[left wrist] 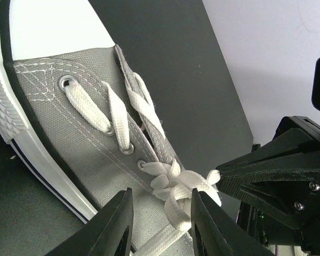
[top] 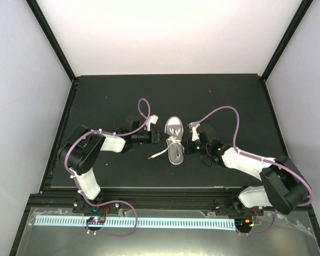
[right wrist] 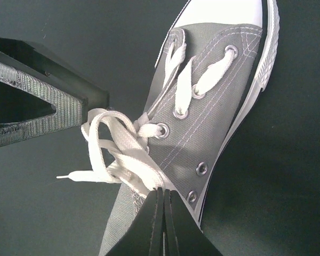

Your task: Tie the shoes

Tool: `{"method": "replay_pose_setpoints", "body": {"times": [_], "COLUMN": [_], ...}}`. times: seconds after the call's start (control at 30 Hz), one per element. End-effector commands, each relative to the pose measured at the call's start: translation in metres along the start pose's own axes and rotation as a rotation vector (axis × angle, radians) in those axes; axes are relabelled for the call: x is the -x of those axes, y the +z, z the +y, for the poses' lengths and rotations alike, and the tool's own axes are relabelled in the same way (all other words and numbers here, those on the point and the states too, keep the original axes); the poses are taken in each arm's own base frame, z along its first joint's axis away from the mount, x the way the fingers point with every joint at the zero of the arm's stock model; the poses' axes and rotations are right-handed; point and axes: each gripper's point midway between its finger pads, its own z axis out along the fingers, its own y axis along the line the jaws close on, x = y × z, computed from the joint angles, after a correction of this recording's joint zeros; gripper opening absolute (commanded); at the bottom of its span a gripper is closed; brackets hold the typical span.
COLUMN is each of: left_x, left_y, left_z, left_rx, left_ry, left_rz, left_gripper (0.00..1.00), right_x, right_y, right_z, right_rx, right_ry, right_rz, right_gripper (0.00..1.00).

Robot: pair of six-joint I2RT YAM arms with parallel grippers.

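Note:
Next, I take the lace (left wrist: 176,213) beside the knot with my left gripper and pull away from my right gripper, because the knot sits in a loose heap over the shoe's eyelets.
The shoe (top: 175,140), a small grey canvas sneaker with a white toe cap and sole, lies mid-table with its toe pointing away. Its white laces (left wrist: 176,189) are bunched into a knot over the upper eyelets. One loose lace end (top: 157,155) trails left on the mat. My left gripper (left wrist: 162,216) is open, its fingers (left wrist: 117,224) standing either side of the knot without pinching it. My right gripper (right wrist: 163,193) is shut on a lace strand (right wrist: 133,165) at the shoe's other side. In the top view the left gripper (top: 161,137) and right gripper (top: 186,143) flank the shoe.
The shoe rests on a black mat (top: 229,106) bounded by white walls on three sides. Purple cables (top: 224,111) loop above both arms. In the left wrist view the right arm's black fingers (left wrist: 266,176) sit just right of the knot.

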Motion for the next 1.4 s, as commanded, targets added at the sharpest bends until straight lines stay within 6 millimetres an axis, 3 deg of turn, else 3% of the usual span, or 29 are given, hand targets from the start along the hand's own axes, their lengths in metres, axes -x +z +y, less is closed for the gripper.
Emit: {"method": "replay_pose_setpoints", "body": {"times": [0.0, 0.47, 0.77, 0.97, 1.37], "left_x": [0.008, -0.007, -0.004, -0.005, -0.013], "left_y": [-0.002, 0.009, 0.003, -0.004, -0.031], "left_z": [-0.013, -0.018, -0.015, -0.006, 0.025], "left_rx": [-0.054, -0.097, -0.063, -0.021, 0.074], "left_ry": [0.036, 0.015, 0.009, 0.008, -0.023], "left_rz": [-0.015, 0.033, -0.008, -0.014, -0.041], "left_gripper": [0.31, 0.31, 0.04, 0.02, 0.01], "right_x": [0.006, 0.008, 0.023, 0.034, 0.025], "right_y": [-0.001, -0.001, -0.011, -0.017, -0.021], "right_z": [0.0, 0.001, 0.004, -0.005, -0.033], "right_rx": [0.002, 0.003, -0.007, -0.045, -0.079], "right_ry": [-0.002, -0.004, -0.003, 0.031, 0.115], "right_rz": [-0.024, -0.026, -0.078, -0.09, -0.082], "right_gripper": [0.02, 0.02, 0.02, 0.02, 0.02]}}
